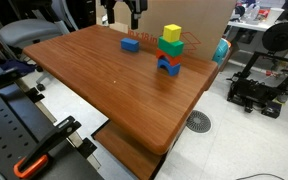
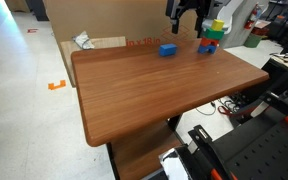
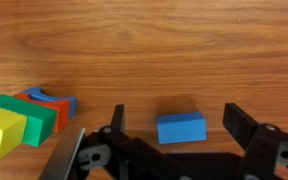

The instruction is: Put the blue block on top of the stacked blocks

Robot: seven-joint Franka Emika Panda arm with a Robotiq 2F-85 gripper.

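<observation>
My gripper is to close on the short ends of the blue block (image 1: 130, 45) (image 3: 181, 128), which lies flat on the table, away from the stack of blocks.
A blue block (image 1: 130, 44) lies flat on the wooden table (image 1: 114, 80) near its far edge; it also shows in an exterior view (image 2: 168, 49) and in the wrist view (image 3: 180, 128). Beside it stands the stack of blocks (image 1: 170, 48): blue at the bottom, then red, green and yellow on top; it also shows in an exterior view (image 2: 212, 35) and at the left of the wrist view (image 3: 24, 115). My gripper (image 3: 174, 122) hangs open above the blue block, fingers on either side of it, not touching. It shows in both exterior views (image 1: 124, 18) (image 2: 184, 20).
A cardboard wall (image 2: 104, 20) stands behind the table's far edge. A 3D printer (image 1: 264, 70) sits on the floor beside the table. Black equipment (image 1: 24, 140) stands at the near side.
</observation>
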